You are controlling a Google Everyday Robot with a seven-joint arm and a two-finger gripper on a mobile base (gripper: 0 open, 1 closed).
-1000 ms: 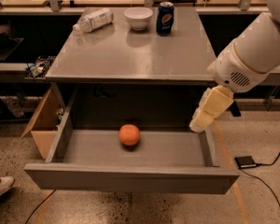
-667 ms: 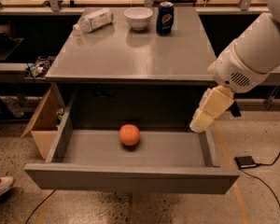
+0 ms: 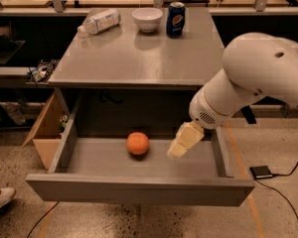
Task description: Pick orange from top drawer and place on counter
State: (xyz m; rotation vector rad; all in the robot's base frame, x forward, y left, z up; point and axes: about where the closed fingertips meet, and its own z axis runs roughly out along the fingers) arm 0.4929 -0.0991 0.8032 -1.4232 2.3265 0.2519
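I will grip the middle of the orange (image 3: 138, 144) in the open top drawer, as it should go up to the counter.
The orange (image 3: 138, 143) lies on the floor of the open top drawer (image 3: 139, 190), a little left of its middle. My gripper (image 3: 180, 145) hangs over the drawer's inside, just to the right of the orange and apart from it, pointing down and to the left. The white arm reaches in from the right. The counter (image 3: 139, 58) is the grey top of the cabinet above the drawer.
On the far part of the counter lie a plastic bottle (image 3: 100, 21) on its side, a white bowl (image 3: 147, 19) and a blue soda can (image 3: 176, 19). A cardboard box (image 3: 44, 130) stands left of the cabinet. A small black device (image 3: 262, 172) with a cable lies on the floor at the right.
My gripper has moved left and down, from beside the drawer's right wall to over the drawer's inside near the orange. The orange has not moved.
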